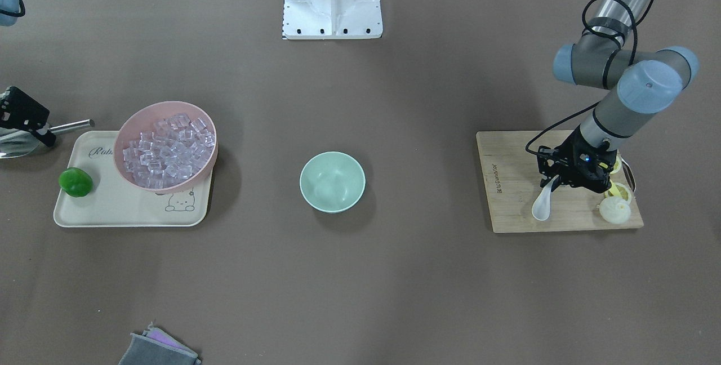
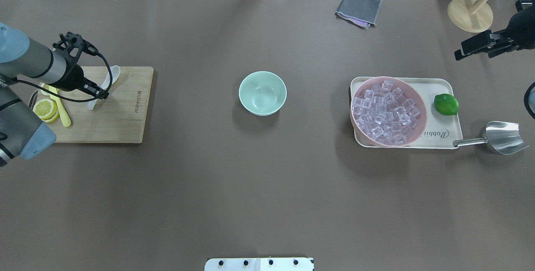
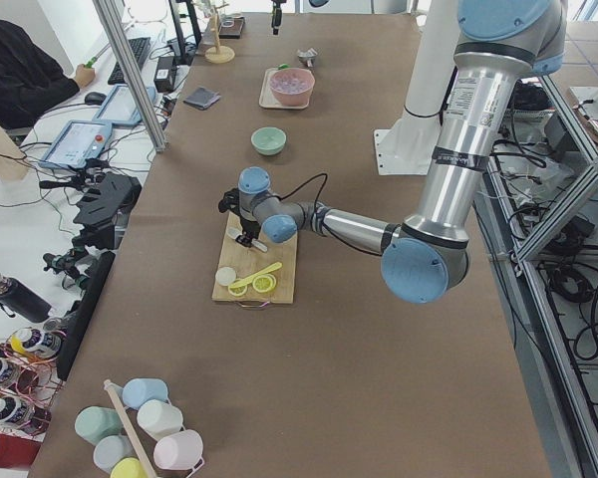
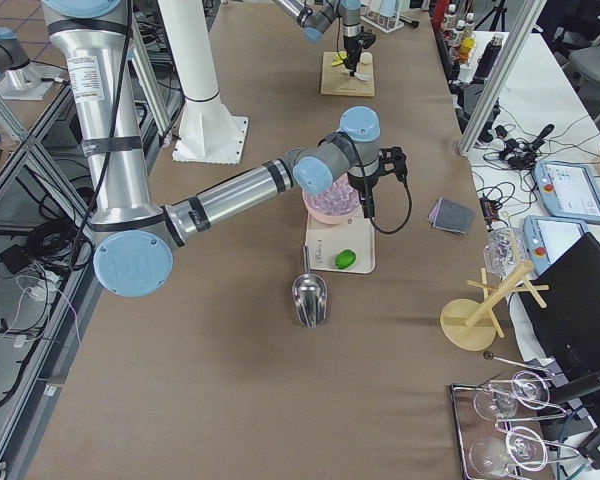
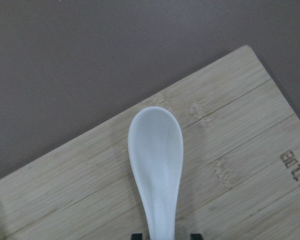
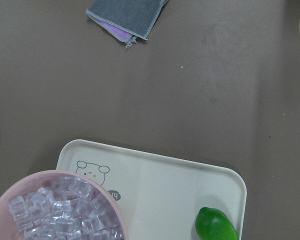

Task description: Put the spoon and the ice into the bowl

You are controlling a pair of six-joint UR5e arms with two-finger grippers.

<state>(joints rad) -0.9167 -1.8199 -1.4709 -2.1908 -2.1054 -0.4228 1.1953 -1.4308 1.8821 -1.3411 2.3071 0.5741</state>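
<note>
The ice in the middle of the pink bowl (image 1: 174, 152) (image 6: 51, 231) is the next place for my right gripper, which should move straight to it and close there.
The white spoon (image 1: 542, 205) is over the wooden cutting board (image 1: 515, 207). My left gripper (image 1: 555, 183) is shut on its handle, and the scoop points away from me. In the left wrist view the spoon (image 5: 156, 155) runs down between the fingertips. I cannot tell whether the scoop touches the board. The mint-green bowl (image 2: 262, 93) stands empty at the table's middle. The ice (image 2: 384, 112) fills a pink bowl (image 2: 418, 126) on a cream tray. My right gripper (image 2: 476, 48) hangs apart from them, beyond the tray's far right corner, and looks open and empty.
On the cream tray (image 2: 443, 139) lies a green lime (image 2: 446, 104). A metal scoop (image 2: 501, 137) lies right of the tray. Lemon slices (image 2: 45, 108) and a yellow utensil (image 2: 62, 114) lie on the board. A grey cloth (image 2: 358, 8) and a wooden stand (image 2: 470, 14) sit at the far side.
</note>
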